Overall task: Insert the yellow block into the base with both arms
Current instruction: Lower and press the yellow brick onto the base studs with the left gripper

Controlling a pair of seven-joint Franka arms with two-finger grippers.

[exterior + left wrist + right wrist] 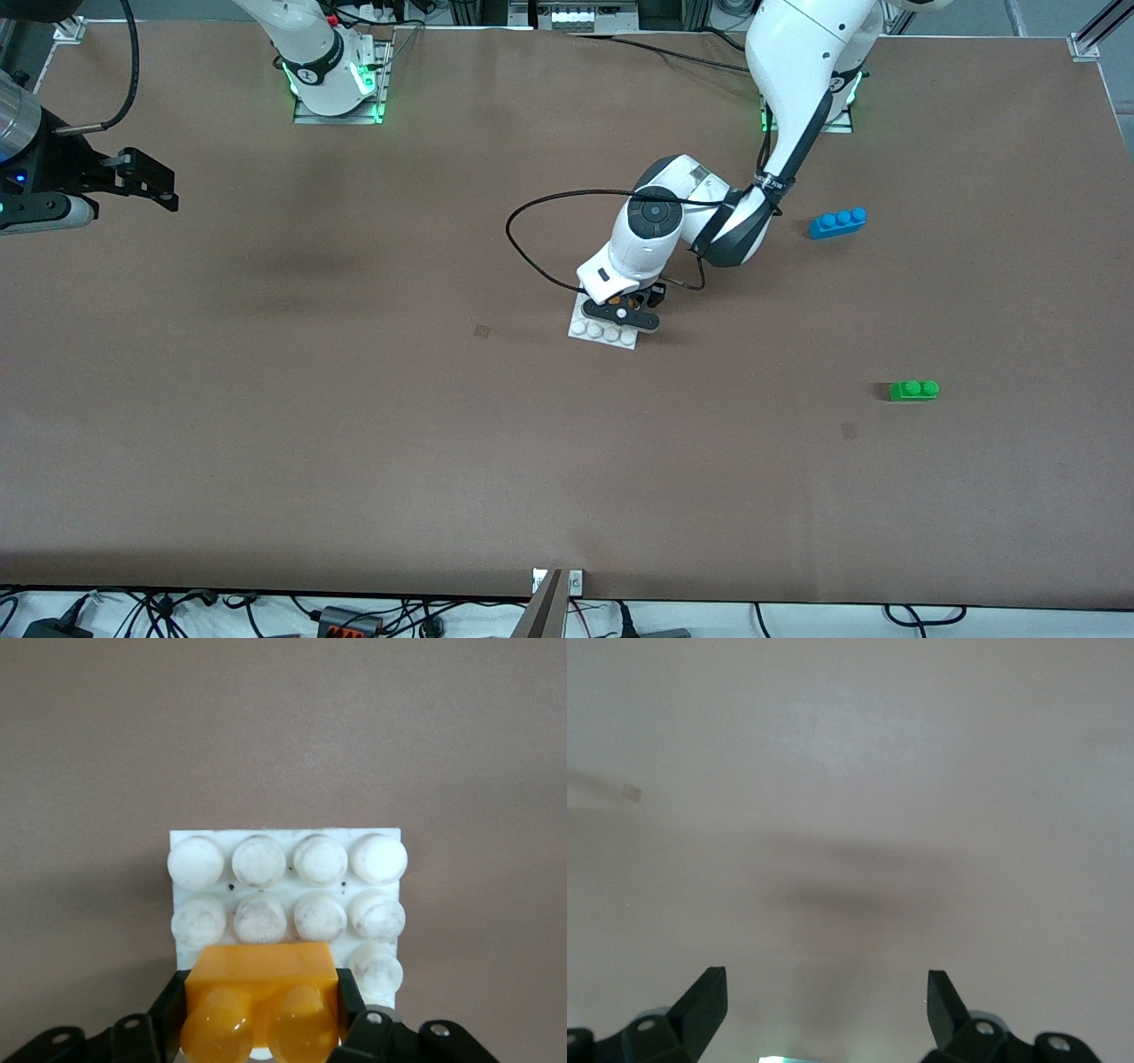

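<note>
The yellow block, now held low over the white base, will be released by my left gripper on the middle studs [623, 293] [288, 985] in the half of the white base nearer to me.
My left gripper [633, 310] is shut on the yellow block [261, 992], one finger [168, 1014] on each end of it. It holds the block, studs up, low over the white base [283, 895], at the rows of studs farthest from the front camera. I cannot tell whether the block touches the studs. In the front view the left hand hides most of the base [592, 330], and only its nearest row of studs shows. My right gripper [824, 992] is open and empty. It waits high over bare table at the right arm's end [164, 190].
A blue three-stud brick [837, 221] lies toward the left arm's end, farther from the front camera than the base. A green two-stud brick [913, 389] lies nearer to the camera, at the same end. A black cable [532, 257] loops beside the left wrist.
</note>
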